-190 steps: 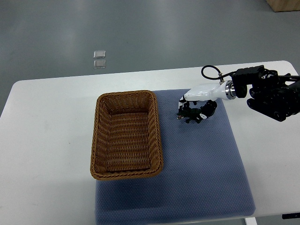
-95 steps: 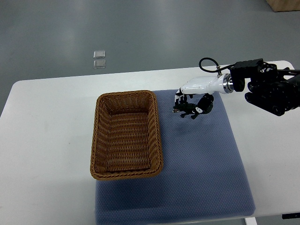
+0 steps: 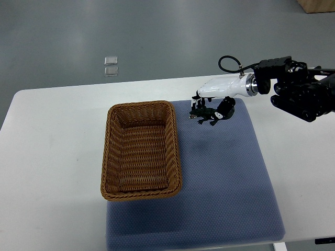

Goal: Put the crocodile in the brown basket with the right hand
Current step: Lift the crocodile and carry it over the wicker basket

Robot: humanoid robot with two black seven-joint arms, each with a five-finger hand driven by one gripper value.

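I should let go of the crocodile with my right gripper on the bottom of the brown basket [image 3: 145, 129], near its back rim.
The dark green toy crocodile [image 3: 205, 115] hangs in the air above the back of the blue mat [image 3: 220, 178], held from above by my right hand [image 3: 210, 106], whose fingers are shut on it. The hand's white shell and black arm come in from the right edge. The brown wicker basket [image 3: 112, 157] stands to the left of the hand, on the mat's left edge, with nothing inside. A small gap separates the crocodile from the basket's right rim. My left arm does not show.
The white table [image 3: 52, 172] carries the mat and basket. Two small clear squares [image 3: 110, 65] lie on the grey floor beyond the table's far edge. A black cable loops over my right wrist [image 3: 230, 67].
My right hand has lifted the crocodile off the mat and carried it up and slightly left, closer to the basket.
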